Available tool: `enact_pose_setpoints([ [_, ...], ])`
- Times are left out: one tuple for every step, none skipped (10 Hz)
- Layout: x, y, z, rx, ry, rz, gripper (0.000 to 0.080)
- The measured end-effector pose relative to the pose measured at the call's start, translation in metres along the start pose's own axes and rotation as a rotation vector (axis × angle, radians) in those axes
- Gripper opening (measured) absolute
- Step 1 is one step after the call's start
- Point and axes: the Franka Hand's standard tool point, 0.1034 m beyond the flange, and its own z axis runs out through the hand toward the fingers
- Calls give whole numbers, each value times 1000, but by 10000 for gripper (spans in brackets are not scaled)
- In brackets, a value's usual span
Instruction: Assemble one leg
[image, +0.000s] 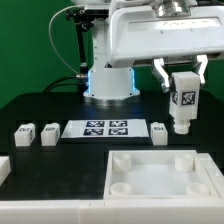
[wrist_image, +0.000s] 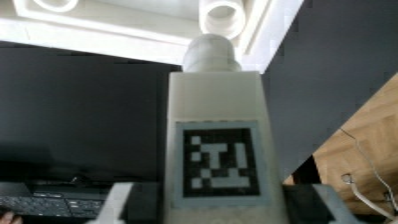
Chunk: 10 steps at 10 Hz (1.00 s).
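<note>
My gripper is to act next. It will put the leg down in the tray-like piece's front corner socket (image: 198, 188) (wrist_image: 222, 17) farthest from the white block.
My gripper (image: 181, 80) is shut on a leg (image: 182, 104), a white stubby post with a black-and-white tag, held upright in the air above the table at the exterior view's right. The leg hangs over the far right corner of the large white tray-like piece (image: 160, 180), clear of its round corner sockets. In the wrist view the leg (wrist_image: 217, 130) fills the middle, tag facing the camera, with a finger (wrist_image: 128, 200) pressed on each side. Three more legs lie on the table: two at the exterior view's left (image: 25, 133) (image: 50, 133) and one (image: 159, 131) beside the marker board.
The marker board (image: 106, 129) lies flat in the middle of the black table. The robot base (image: 110, 80) stands behind it. A white block (image: 4, 168) sits at the exterior view's left edge.
</note>
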Motion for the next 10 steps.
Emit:
enact_pose_setpoints([
  [8,0,15,4,6,6,292],
  [11,-2,32,10,7,9,292],
  [7,-1,45,10,9,14,292],
  [1,-4,55,15,1,19,292],
  [-7,-10,63,20,-8,24,292],
  [-10,-10,66,20,-14,22,292],
  [-11,-10,66,20,-15,22,292],
  [-13,-11,68,22,-20,21,292],
  [-17,-11,72,22,-24,22,292],
  [-17,-10,73,21,-14,23,292],
])
